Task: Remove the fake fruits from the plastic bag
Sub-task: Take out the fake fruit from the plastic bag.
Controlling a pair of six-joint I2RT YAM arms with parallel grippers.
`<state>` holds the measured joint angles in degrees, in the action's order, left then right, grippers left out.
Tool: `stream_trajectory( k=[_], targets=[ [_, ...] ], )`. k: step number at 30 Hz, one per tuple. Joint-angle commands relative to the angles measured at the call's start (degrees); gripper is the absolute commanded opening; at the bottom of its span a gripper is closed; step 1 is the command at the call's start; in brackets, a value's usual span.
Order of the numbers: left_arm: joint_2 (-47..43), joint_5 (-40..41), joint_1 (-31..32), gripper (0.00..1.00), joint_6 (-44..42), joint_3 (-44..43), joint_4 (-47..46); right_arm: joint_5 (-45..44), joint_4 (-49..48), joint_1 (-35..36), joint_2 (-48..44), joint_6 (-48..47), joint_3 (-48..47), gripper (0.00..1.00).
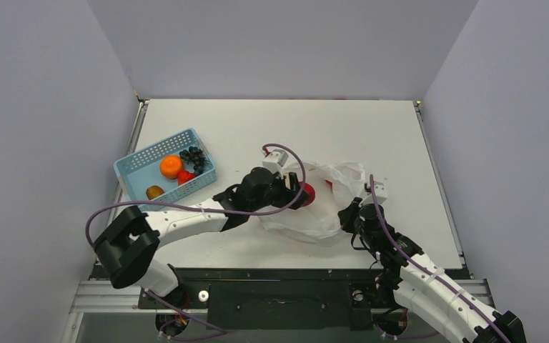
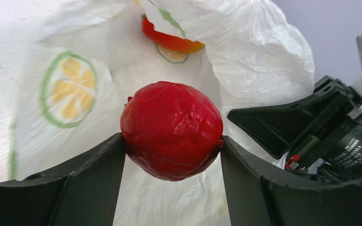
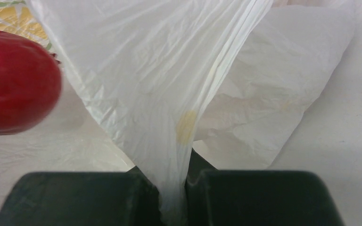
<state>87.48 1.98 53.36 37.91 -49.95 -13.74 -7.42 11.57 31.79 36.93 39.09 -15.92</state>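
Observation:
I will use my left gripper to release the round red fake fruit in the blue basket's empty corner [image 1: 142,170], beside the orange.
My left gripper [image 1: 304,193] is shut on a round red fake fruit [image 2: 172,130] and holds it over the white plastic bag [image 1: 322,207] at mid-table. The fruit also shows in the right wrist view [image 3: 16,82]. Another red-orange piece [image 2: 169,40] lies half hidden in the bag's folds. My right gripper [image 1: 350,213] is shut on a bunched edge of the bag [image 3: 179,155] at its right side. An orange [image 1: 171,166], a dark grape bunch [image 1: 194,158], a red piece [image 1: 185,177] and a yellowish-brown piece [image 1: 155,191] lie in the blue basket [image 1: 137,163].
The blue basket stands at the table's left edge, left of the bag. The bag carries lemon-slice prints [image 2: 68,89]. The right gripper's black body [image 2: 320,122] sits close beside the held fruit.

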Motion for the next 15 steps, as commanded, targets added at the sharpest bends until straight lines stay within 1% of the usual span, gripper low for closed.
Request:
stream_trajectory(
  k=[1,3,6,7,8,9,10,11,12,13,14,15],
  targets=[
    [-10.39,-3.96,-4.94,0.10,2.09,3.63,-2.27,-0.27,-2.18,-0.21,-0.49,-0.24,0.34,0.00],
    [-14.27,-4.72,-8.00,0.09,1.51,4.78,0.96,-0.43,-2.19,-0.21,-0.64,-0.17,0.36,0.00],
    [-20.10,-4.84,-12.81,0.04,-1.42,5.61,9.43,-0.17,-2.26,-0.24,-0.38,-0.32,0.32,0.00],
    [-23.09,-4.89,-15.71,0.02,-2.27,6.00,11.10,0.07,-2.35,-0.24,-0.24,-0.37,0.34,0.00],
    [-24.48,-4.97,-19.12,0.02,-4.13,6.18,14.64,0.22,-2.35,-0.19,-0.09,-0.45,0.25,0.00],
    [-27.06,-5.41,-20.86,0.00,-4.93,6.38,16.47,0.26,-2.41,-0.22,-0.10,-0.48,0.22,0.00],
    [-28.18,-5.76,-24.96,0.00,-6.51,6.46,19.67,0.38,-2.51,-0.19,-0.06,-0.50,0.26,0.00],
    [-29.77,-7.32,-27.25,0.00,-7.40,6.34,21.01,0.43,-2.63,-0.21,0.01,-0.55,0.31,0.00],
    [-30.24,-8.81,-31.61,0.00,-9.01,5.89,23.69,0.66,-2.66,-0.23,0.12,-0.58,0.29,0.00],
    [-30.90,-9.26,-33.92,0.00,-9.80,5.51,25.17,0.70,-2.73,-0.24,0.14,-0.59,0.28,0.00],
    [-30.98,-8.98,-38.28,0.00,-11.00,4.32,28.18,0.73,-2.76,-0.24,0.22,-0.68,0.26,0.00],
    [-30.84,-8.56,-40.33,0.00,-11.53,3.63,29.75,0.74,-2.76,-0.24,0.28,-0.68,0.22,0.00]
  ],
)
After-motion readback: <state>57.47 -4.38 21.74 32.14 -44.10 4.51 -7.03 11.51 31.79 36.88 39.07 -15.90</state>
